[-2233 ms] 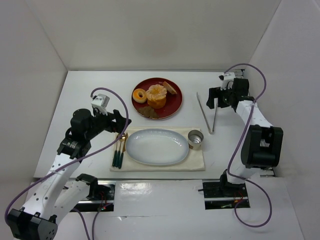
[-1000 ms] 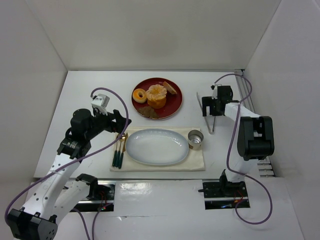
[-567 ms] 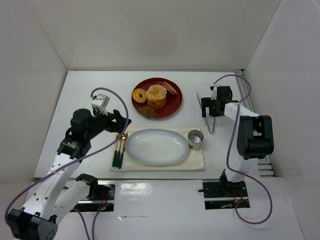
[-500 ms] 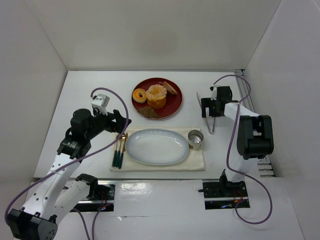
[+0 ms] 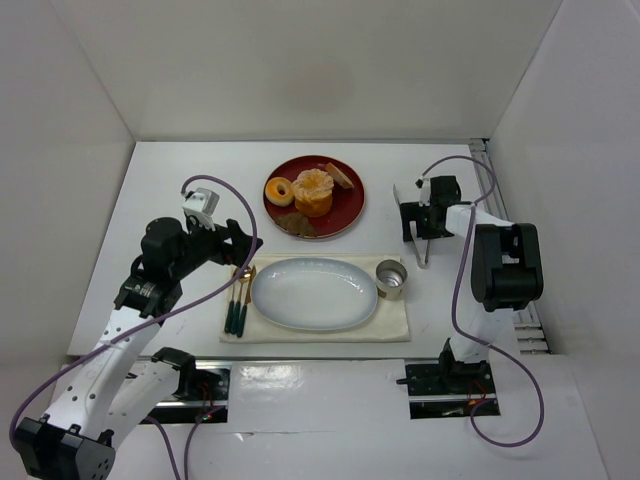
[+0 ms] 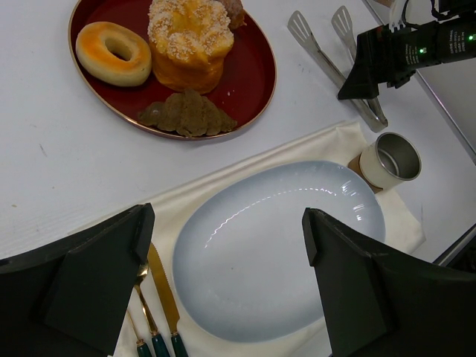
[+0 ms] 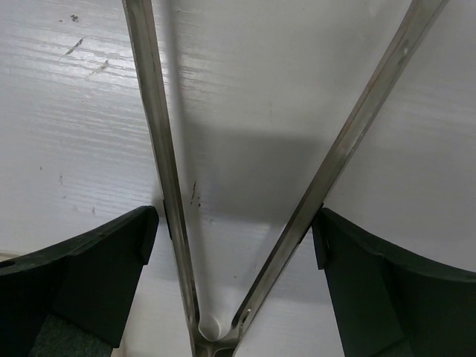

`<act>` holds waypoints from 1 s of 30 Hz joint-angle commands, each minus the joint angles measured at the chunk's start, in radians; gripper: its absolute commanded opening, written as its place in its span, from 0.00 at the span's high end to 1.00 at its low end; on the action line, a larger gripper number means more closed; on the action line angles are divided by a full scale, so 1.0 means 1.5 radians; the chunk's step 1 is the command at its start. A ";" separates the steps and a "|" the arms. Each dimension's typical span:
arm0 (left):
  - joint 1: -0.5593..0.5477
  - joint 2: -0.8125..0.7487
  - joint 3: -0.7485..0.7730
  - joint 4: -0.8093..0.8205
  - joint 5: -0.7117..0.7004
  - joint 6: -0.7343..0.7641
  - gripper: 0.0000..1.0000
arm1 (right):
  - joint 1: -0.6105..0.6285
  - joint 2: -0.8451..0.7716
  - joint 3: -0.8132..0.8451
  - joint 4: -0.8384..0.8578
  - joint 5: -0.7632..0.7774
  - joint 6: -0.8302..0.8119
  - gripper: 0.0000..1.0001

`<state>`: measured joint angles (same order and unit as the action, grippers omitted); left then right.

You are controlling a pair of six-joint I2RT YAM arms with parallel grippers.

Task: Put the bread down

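I will use my right gripper, which has the metal tongs between its fingers, to close on the bread (image 5: 339, 176) next to the ruffled pastry on the red plate.
The bread (image 5: 343, 176), a small golden-brown toast slice, lies at the back right of the red plate (image 5: 349, 209), behind the ruffled pastry (image 5: 313, 192). In the left wrist view only its edge (image 6: 234, 9) shows at the top. My left gripper (image 5: 240, 242) is open and empty, above the white oval plate (image 6: 279, 245). My right gripper (image 5: 420, 222) is open and low over the metal tongs (image 5: 400, 200). In the right wrist view the gripper (image 7: 234, 260) has its fingers outside both tong arms (image 7: 160, 149), near the hinge.
A plain bagel (image 5: 279, 190) and a plump brown croissant (image 5: 295, 224) share the red plate. The oval plate (image 5: 315, 293) sits on a cream cloth (image 5: 395, 322) with gold cutlery (image 5: 238, 300) at its left and a metal cup (image 5: 391, 279) at its right. White walls enclose the table.
My right gripper has come in from the far right and dropped down over the tongs, then edged slightly nearer. The left arm and the food have not moved.
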<state>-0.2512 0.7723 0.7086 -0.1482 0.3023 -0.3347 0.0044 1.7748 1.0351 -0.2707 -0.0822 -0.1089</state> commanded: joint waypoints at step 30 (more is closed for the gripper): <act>0.002 -0.011 0.009 0.029 0.016 0.020 0.00 | 0.004 -0.177 0.008 -0.024 -0.052 -0.067 0.59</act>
<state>-0.2512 0.7723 0.7086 -0.1486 0.3027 -0.3347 0.0044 1.5921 1.0443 -0.3000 -0.1192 -0.1825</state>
